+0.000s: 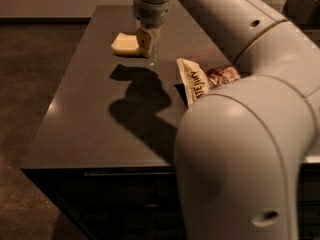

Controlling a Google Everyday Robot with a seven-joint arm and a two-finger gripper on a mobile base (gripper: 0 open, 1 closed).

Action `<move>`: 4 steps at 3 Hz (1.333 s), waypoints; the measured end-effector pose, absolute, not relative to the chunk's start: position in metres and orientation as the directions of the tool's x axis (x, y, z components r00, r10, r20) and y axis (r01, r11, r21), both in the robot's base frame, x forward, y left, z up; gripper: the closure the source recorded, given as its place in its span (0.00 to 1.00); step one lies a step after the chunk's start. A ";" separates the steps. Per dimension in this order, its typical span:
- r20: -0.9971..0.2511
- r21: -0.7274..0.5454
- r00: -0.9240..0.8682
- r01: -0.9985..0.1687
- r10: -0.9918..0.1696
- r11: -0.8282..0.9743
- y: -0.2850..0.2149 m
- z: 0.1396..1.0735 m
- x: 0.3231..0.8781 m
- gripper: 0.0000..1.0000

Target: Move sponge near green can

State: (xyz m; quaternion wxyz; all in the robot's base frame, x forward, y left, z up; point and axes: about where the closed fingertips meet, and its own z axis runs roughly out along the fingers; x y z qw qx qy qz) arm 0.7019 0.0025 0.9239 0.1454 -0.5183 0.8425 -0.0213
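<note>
I will use my gripper to place the pale yellow sponge on the far part of the dark table (146, 44), past the chip bag.
The pale yellow sponge (124, 44) hangs above the far part of the dark table (85, 129), with its shadow on the tabletop below it. My gripper (145, 43) comes down from above and is shut on the sponge's right end. The green can is not in view; my arm covers the table's right and far side.
A cream-and-brown chip bag (194, 82) lies on the table to the right of the sponge, partly hidden by my arm (240, 134). The arm fills the right of the view. The table's left edge drops to a brown floor (30, 84).
</note>
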 end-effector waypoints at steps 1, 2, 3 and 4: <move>-0.234 -0.192 -0.440 -0.853 -0.867 0.485 0.000 0.924 0.733 1.00; -0.248 -0.207 -0.487 -0.818 -0.837 0.537 -0.012 0.924 0.756 1.00; -0.255 -0.213 -0.534 -0.782 -0.806 0.586 -0.022 0.915 0.772 1.00; -0.245 -0.214 -0.572 -0.756 -0.783 0.619 -0.029 0.904 0.782 1.00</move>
